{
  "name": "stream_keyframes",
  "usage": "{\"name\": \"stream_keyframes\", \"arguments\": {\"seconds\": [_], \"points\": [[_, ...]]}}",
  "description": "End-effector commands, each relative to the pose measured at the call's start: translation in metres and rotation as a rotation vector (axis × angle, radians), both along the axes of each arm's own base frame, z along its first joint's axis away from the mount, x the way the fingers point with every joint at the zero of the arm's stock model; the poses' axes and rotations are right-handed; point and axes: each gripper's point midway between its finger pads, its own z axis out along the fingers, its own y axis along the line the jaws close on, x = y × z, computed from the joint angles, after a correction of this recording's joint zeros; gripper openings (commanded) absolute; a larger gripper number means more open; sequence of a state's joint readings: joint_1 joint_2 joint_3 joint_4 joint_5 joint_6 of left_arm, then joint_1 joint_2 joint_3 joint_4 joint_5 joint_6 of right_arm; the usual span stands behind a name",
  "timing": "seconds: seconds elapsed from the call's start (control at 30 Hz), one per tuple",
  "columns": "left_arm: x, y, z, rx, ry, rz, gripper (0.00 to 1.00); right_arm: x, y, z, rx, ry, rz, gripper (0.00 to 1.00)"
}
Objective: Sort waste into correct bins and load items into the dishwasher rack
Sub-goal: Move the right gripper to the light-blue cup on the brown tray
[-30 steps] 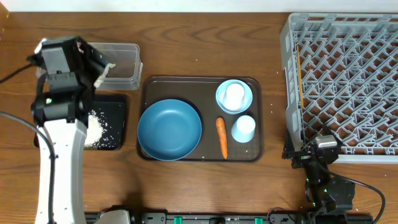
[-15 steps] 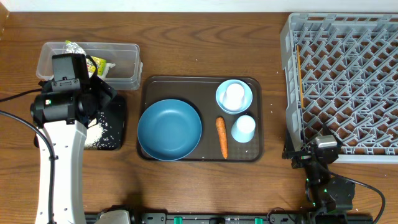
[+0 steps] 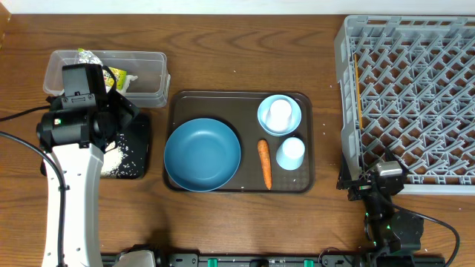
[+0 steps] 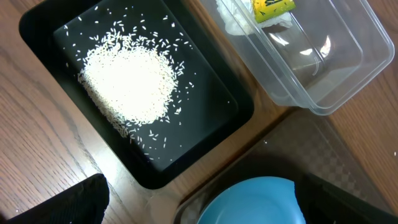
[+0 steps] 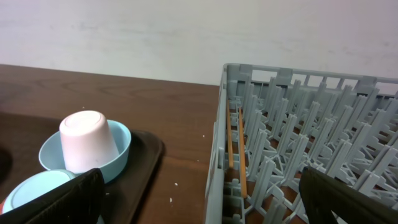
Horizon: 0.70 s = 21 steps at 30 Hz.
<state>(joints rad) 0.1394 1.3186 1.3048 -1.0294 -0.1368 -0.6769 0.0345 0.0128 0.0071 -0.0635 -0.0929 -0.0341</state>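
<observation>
The sides of the pale-blue cup (image 3: 289, 155) (image 5: 41, 191) beside the orange carrot on the brown serving tray should be gripped next by my right gripper.
White rice (image 3: 111, 156) (image 4: 130, 84) lies heaped in the black tray (image 3: 139, 122) (image 4: 208, 102). The clear tub (image 3: 148, 74) (image 4: 329, 68) behind it holds a yellow-green wrapper (image 3: 111, 74) (image 4: 270, 7). On the brown serving tray (image 3: 241, 100) sit the dark-blue dish (image 3: 202, 154) (image 4: 255, 202), an orange carrot (image 3: 264, 163), a pale-blue bowl (image 3: 293, 122) (image 5: 118, 155) with a white cup (image 3: 280, 111) (image 5: 87, 140) upside down in it, and a pale-blue cup (image 3: 290, 153). My left gripper (image 3: 119, 111) (image 4: 199, 208) hangs open above the black tray's back edge, holding nothing. My right gripper (image 3: 375, 182) (image 5: 202, 205) rests open by the grey rack (image 3: 408, 96) (image 5: 214, 155).
Two thin orange sticks (image 5: 230, 143) lie inside the rack along its left wall. A few stray rice grains (image 5: 172, 183) dot the wood between the serving tray and the rack. Cables trail from the right arm at the table's front edge.
My left arm has drawn back from above the clear tub toward the black tray, uncovering the wrapper in the tub. Over the last half second nothing has moved. The right arm is still.
</observation>
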Motion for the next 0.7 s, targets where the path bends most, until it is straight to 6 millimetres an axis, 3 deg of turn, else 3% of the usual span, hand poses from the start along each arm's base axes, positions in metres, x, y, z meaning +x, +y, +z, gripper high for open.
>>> {"name": "stream_keyframes", "arguments": {"seconds": [0.0, 0.27, 0.33, 0.47, 0.57, 0.67], "points": [[0.0, 0.001, 0.002, 0.007, 0.002, -0.003, 0.98, 0.0, -0.004, -0.001, 0.002, 0.001, -0.017, 0.99], [0.0, 0.001, 0.002, 0.007, 0.002, -0.003, 0.98, 0.0, -0.003, -0.001, 0.003, 0.001, -0.016, 0.99], [0.0, 0.001, 0.002, 0.007, 0.002, -0.003, 0.98, -0.001, 0.004, 0.001, 0.029, -0.002, 0.027, 0.99], [0.0, 0.001, 0.002, 0.007, 0.002, -0.003, 0.98, -0.021, 0.062, 0.006, 0.335, 0.081, 0.365, 0.99], [0.0, 0.001, 0.002, 0.007, 0.002, -0.003, 0.98, -0.056, 0.106, 0.006, 0.626, 0.293, 0.651, 0.99], [0.0, 0.001, 0.002, 0.007, 0.002, -0.003, 0.98, -0.071, 0.118, 0.009, 0.792, 0.431, 0.734, 0.99]]}}
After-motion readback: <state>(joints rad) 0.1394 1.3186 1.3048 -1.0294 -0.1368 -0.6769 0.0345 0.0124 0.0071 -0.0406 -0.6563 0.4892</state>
